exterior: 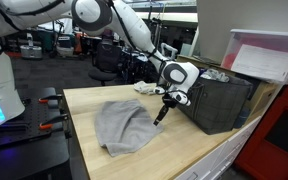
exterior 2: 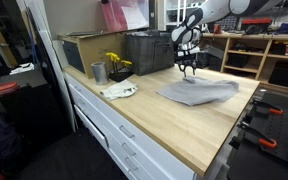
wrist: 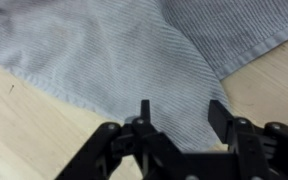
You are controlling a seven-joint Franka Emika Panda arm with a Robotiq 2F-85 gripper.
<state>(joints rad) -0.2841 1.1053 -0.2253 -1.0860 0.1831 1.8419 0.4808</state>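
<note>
I will pinch the cloth's corner point(wrist: 187, 122) with my gripper and draw it toward the drawers, because the grey cloth's edge near the black bin lies folded over itself.
A grey cloth point(exterior: 124, 127) lies crumpled on the wooden table point(exterior: 184, 150); it also shows in an exterior view point(exterior 2: 196, 91) and fills the wrist view point(wrist: 114, 55). My gripper point(exterior: 162, 116) hangs just above the cloth's edge nearest the black bin, fingers pointing down. In the wrist view the gripper point(wrist: 181, 112) is open, with the two black fingers spread over a fold of the cloth and nothing between them. In an exterior view the gripper point(exterior 2: 187, 71) is over the cloth's far side.
A black crate-like bin point(exterior: 219, 98) stands on the table beside the gripper, also seen in an exterior view point(exterior 2: 149, 50). A metal cup point(exterior 2: 98, 72), yellow flowers point(exterior 2: 115, 62) and a crumpled white cloth point(exterior 2: 119, 91) sit near the table's end. Drawers run below the front edge.
</note>
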